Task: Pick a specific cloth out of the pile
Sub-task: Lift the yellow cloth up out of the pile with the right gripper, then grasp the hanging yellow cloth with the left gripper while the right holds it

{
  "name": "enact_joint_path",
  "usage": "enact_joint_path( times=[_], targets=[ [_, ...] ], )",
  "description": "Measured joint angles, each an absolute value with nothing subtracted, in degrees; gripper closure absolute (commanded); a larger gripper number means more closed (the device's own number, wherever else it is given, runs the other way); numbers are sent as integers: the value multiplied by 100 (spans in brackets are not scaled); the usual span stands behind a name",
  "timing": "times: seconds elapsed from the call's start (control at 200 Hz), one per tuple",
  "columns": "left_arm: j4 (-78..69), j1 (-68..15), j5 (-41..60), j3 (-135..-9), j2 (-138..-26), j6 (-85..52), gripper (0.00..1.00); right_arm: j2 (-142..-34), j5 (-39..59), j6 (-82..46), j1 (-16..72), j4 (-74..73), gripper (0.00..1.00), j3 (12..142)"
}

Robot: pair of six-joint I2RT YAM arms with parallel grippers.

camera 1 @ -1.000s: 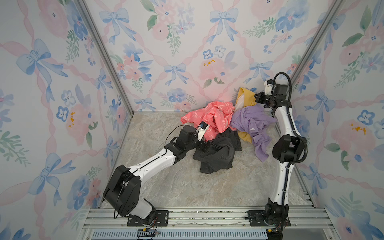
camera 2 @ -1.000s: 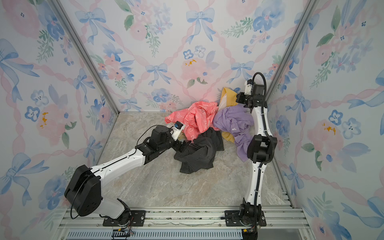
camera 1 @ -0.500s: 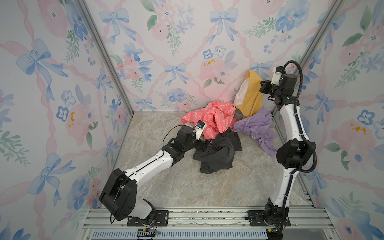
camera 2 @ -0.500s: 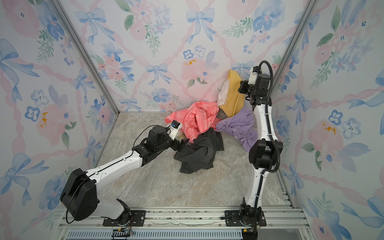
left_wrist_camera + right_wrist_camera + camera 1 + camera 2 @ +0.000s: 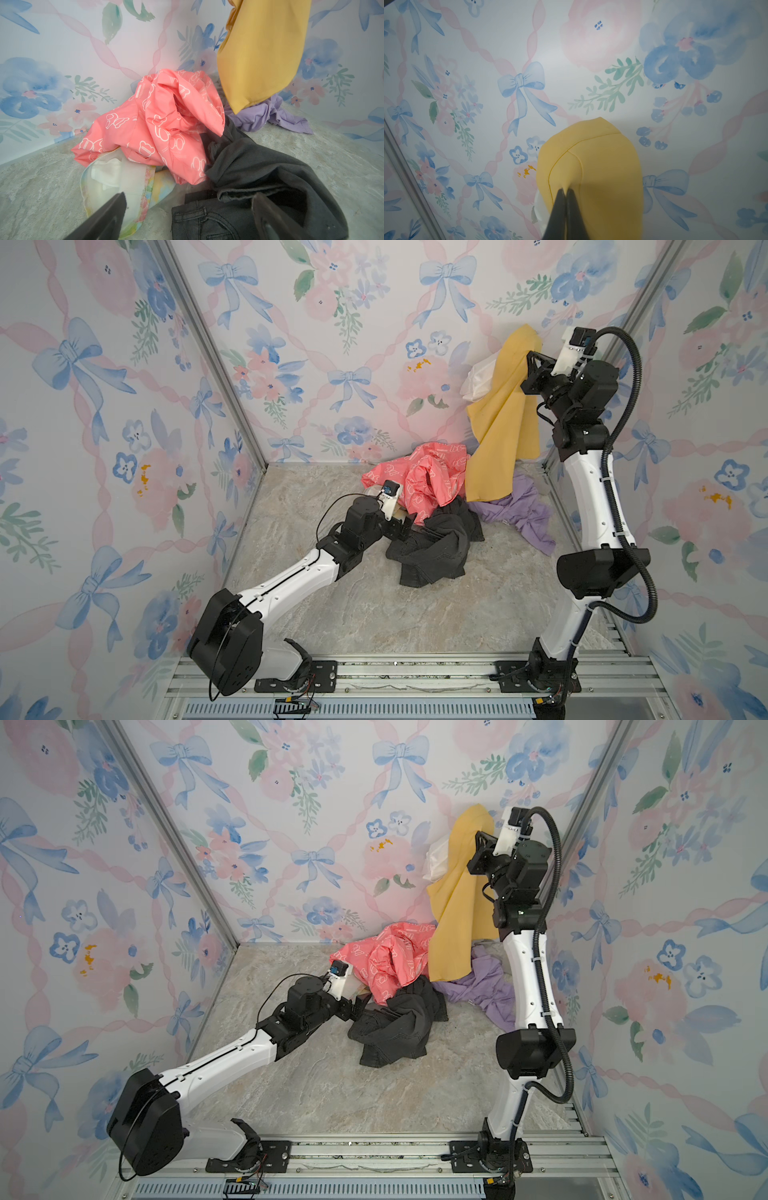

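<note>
My left gripper should move up to the mustard-yellow cloth next and close near its side corner (image 5: 481,410), under the whitish lining.
The cloth (image 5: 503,418) (image 5: 457,915), plain mustard-yellow with a whitish lining, hangs high at the back right corner. My right gripper (image 5: 530,358) (image 5: 478,840) (image 5: 566,190) is shut on its upper part (image 5: 591,162). Its lower edge (image 5: 257,62) dangles just over the lilac garment (image 5: 519,510) (image 5: 268,112); whether they touch I cannot tell. The pile lies on the floor below: the coral-pink garment (image 5: 424,485) (image 5: 162,124), a black one (image 5: 432,551) (image 5: 259,166) and a pale pastel piece (image 5: 116,182). My left gripper (image 5: 409,526) (image 5: 359,1006) (image 5: 190,197) is low at the pile's left edge, open and holding nothing.
Flowered walls close in the back and both sides, with metal posts (image 5: 208,352) (image 5: 640,302) in the corners. The marbled floor (image 5: 374,614) lies bare in front of the pile. A metal rail (image 5: 415,672) with both arm bases runs along the front.
My right gripper has risen toward the back wall, pulling the yellow cloth up out of the pile. The lilac garment slid off onto the floor. The left arm barely moved.
</note>
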State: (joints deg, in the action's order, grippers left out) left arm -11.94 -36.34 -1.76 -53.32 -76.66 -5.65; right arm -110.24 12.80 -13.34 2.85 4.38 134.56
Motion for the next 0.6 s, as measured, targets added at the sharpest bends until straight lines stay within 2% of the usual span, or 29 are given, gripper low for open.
enact_joint_path(
  times=[0.36, 0.6],
  targets=[
    [-1680, -3743, 47, -6394, -7511, -1186, 2, -10167, 1186, -1190, 1129, 845, 100, 13417],
    [-1933, -3975, 395, -7284, -7789, -1406, 2, -9266, 1149, -698, 2001, 965, 100, 12521]
  ],
)
